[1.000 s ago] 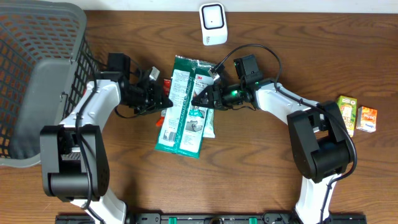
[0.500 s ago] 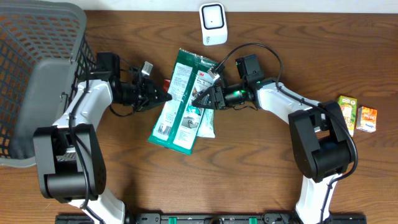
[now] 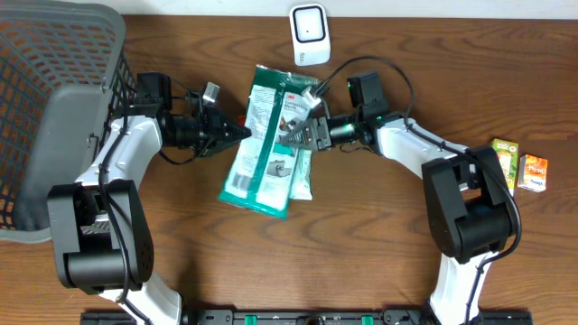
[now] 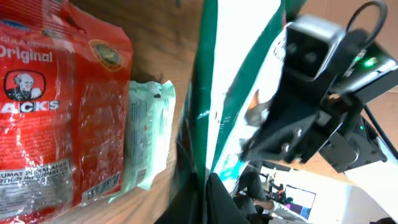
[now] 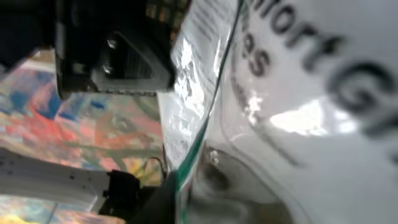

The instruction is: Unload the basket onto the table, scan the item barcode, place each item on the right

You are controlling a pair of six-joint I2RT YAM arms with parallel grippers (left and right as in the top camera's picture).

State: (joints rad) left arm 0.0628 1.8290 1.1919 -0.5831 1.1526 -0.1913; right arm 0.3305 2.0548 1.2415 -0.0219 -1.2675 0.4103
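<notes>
My left gripper's fingers are barely catching the green edge of the slanted package, so I need to open them and grip farther into the package (image 3: 263, 141) before my right gripper shifts.
The item is a flat green and white package (image 3: 264, 144), lifted and tilted between my two arms at mid table. My left gripper (image 3: 242, 134) is shut on its left edge; in the left wrist view the dark fingers (image 4: 204, 186) pinch the green border of the package (image 4: 242, 93). My right gripper (image 3: 303, 133) sits on the package's right edge, jaws closed onto it. The right wrist view is filled by the package's glossy white face (image 5: 298, 124), its green edge running into the gripper (image 5: 186, 186). No barcode is readable in any view.
A white scanner (image 3: 309, 34) stands at the table's far edge, just beyond the package. A dark mesh basket (image 3: 54, 117) fills the left side. Two small juice cartons (image 3: 503, 162) lie far right. A red snack bag (image 4: 56, 106) and a pale green packet (image 4: 146, 137) lie under the package.
The package has risen and swung slightly clockwise toward the scanner. My right gripper has gone from open to closed on the package's right edge. The left gripper has kept its grip.
</notes>
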